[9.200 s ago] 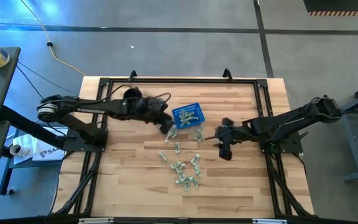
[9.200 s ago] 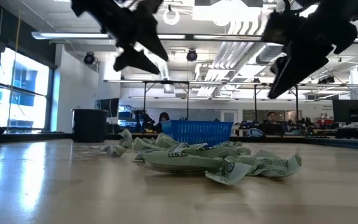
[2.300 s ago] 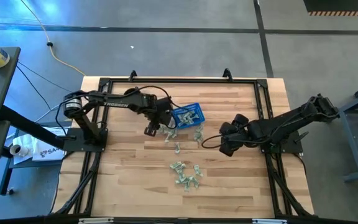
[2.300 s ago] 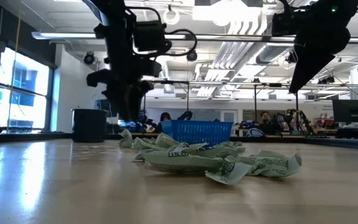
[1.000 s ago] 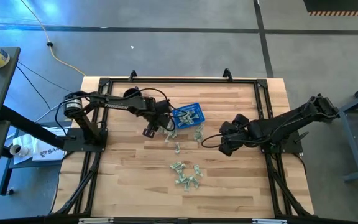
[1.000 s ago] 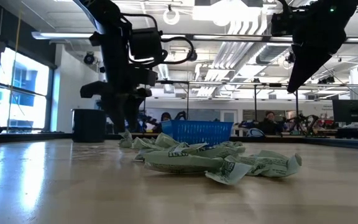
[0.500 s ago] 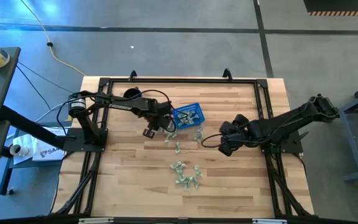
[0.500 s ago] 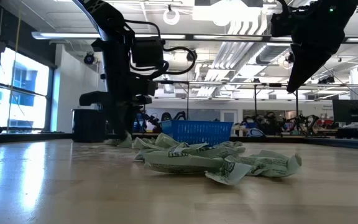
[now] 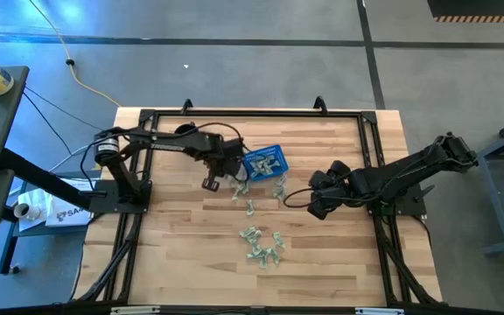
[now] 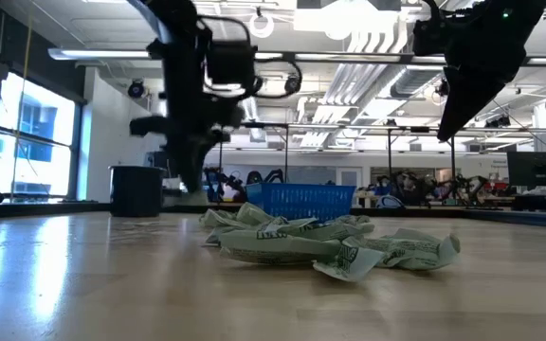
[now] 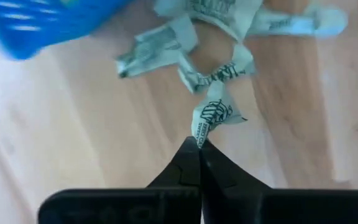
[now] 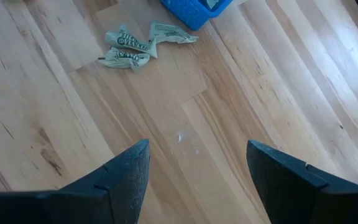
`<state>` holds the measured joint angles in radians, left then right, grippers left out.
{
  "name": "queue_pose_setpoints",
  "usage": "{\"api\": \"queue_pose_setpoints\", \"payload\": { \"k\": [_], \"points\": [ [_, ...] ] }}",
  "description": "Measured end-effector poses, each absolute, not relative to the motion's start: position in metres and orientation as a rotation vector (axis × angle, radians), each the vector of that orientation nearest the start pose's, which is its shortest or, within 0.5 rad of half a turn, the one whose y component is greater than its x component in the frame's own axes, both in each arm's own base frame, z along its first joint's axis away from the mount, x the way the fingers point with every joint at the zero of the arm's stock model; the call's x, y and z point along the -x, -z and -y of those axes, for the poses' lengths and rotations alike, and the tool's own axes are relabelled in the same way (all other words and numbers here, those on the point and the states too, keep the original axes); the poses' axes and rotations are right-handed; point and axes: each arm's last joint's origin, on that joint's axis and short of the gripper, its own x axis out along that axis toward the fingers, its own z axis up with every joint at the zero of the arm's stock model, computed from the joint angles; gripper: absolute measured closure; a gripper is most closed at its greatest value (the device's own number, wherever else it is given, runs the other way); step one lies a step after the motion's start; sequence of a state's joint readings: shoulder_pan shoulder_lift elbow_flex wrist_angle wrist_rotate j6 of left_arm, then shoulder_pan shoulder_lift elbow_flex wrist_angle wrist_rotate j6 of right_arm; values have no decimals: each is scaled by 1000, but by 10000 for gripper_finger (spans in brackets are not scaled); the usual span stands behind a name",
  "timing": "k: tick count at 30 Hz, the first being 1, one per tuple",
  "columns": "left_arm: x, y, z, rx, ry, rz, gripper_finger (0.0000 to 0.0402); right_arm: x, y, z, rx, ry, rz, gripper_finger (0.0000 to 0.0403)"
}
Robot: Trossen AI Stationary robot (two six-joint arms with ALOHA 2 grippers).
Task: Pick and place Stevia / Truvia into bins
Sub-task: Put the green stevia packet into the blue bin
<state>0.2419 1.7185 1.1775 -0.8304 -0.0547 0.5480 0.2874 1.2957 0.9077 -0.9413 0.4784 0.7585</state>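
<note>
My left gripper is pinching just the packet's narrow end, so I will open it, turn it and grip more of the packet's body (image 11: 215, 113) before I carry the packet.
Crumpled green-and-white Stevia packets lie in a heap (image 9: 263, 245) at the table's near middle, with a few more (image 9: 278, 188) by the blue basket (image 9: 263, 163), which holds several. My left gripper (image 9: 232, 178) is just left of the basket, pointing steeply down. It is shut on one packet (image 11: 213, 115). In the low view it hangs above the wood (image 10: 190, 188). My right gripper (image 12: 197, 149) is open and holds nothing, hovering right of the basket (image 9: 315, 208). My left gripper pinches one crumpled end of the packet (image 11: 199, 134) between its two shut fingertips, coming from above and pointing down. The rest of the packet hangs below the fingers. In the low view it is off the table.
A black round cup (image 10: 136, 191) stands at the table's far left in the low view. Dark frame rails (image 9: 252, 114) run along the table's edges. Three packets (image 12: 129, 46) lie on the wood near the basket's corner (image 12: 194, 9). Bare wood (image 9: 173, 254) lies at the near left.
My left gripper sank onto the packet at the left end of the group by the basket, shut on it and rose. That packet has left the table and now hangs from the fingertips.
</note>
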Motion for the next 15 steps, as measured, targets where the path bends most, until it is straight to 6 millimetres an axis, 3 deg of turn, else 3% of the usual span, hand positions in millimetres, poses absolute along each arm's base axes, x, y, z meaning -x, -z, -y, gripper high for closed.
{"api": "queue_pose_setpoints", "payload": {
  "k": [4,8,12,15],
  "points": [
    [-325,-235,-82,-293,48,-1285,366,-215,-230,-49,-146,607,-1070,146],
    [-338,-265,-88,-348,15,-1134,377,-215,-230,-49,-129,602,-1071,146],
    [-339,-258,-91,-360,43,-1197,378,-215,-230,-49,-134,604,-1073,146],
    [-330,-244,-92,-266,71,-1335,378,-215,-230,-49,-144,607,-1072,146]
  ]
}}
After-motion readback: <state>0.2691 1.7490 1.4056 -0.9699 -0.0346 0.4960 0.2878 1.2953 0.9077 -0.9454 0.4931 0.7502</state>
